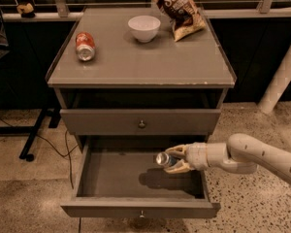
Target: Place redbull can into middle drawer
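Observation:
The robot's gripper will set the redbull down near the centre of the open middle drawer's bare bottom (pixel 162 166).
The middle drawer (pixel 138 208) is pulled open at the bottom of the grey cabinet, its inside bare. My gripper (pixel 177 159) reaches in from the right over the drawer's right half. It is shut on the redbull can (pixel 164 159), which lies sideways, its silver end pointing left, held a little above the drawer floor. Its shadow falls on the floor below. The upper drawer (pixel 141 124) with its round knob is closed.
On the cabinet top (pixel 140 67) lie an orange-red can (pixel 85 46) on its side at the left, a white bowl (pixel 144 28) in the middle and a chip bag (pixel 180 9) at the back right. A white post (pixel 281 76) stands at the right.

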Action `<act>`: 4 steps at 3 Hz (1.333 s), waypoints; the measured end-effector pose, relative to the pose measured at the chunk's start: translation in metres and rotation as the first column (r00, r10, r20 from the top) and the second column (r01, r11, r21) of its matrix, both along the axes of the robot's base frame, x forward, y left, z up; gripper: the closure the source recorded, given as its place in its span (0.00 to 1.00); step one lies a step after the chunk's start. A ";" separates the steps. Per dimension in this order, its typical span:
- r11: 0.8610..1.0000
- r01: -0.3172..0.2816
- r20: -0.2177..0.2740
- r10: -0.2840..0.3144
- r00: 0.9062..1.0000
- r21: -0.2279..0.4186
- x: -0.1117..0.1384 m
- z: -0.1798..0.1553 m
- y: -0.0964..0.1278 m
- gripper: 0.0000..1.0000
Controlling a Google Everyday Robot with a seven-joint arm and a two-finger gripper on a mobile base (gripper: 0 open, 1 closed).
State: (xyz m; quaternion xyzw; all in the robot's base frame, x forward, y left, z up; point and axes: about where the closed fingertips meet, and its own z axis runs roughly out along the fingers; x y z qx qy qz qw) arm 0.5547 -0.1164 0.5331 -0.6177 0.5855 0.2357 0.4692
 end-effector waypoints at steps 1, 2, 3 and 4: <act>0.999 0.010 -0.068 -0.014 0.998 -0.053 -0.004 -0.028 -0.012 1.00; 0.999 0.010 -0.069 -0.013 0.998 -0.052 -0.004 -0.029 -0.012 1.00; 0.999 -0.002 -0.108 -0.002 0.994 -0.037 0.001 -0.052 -0.001 1.00; 1.000 -0.016 -0.147 0.012 0.989 -0.024 0.010 -0.074 0.009 1.00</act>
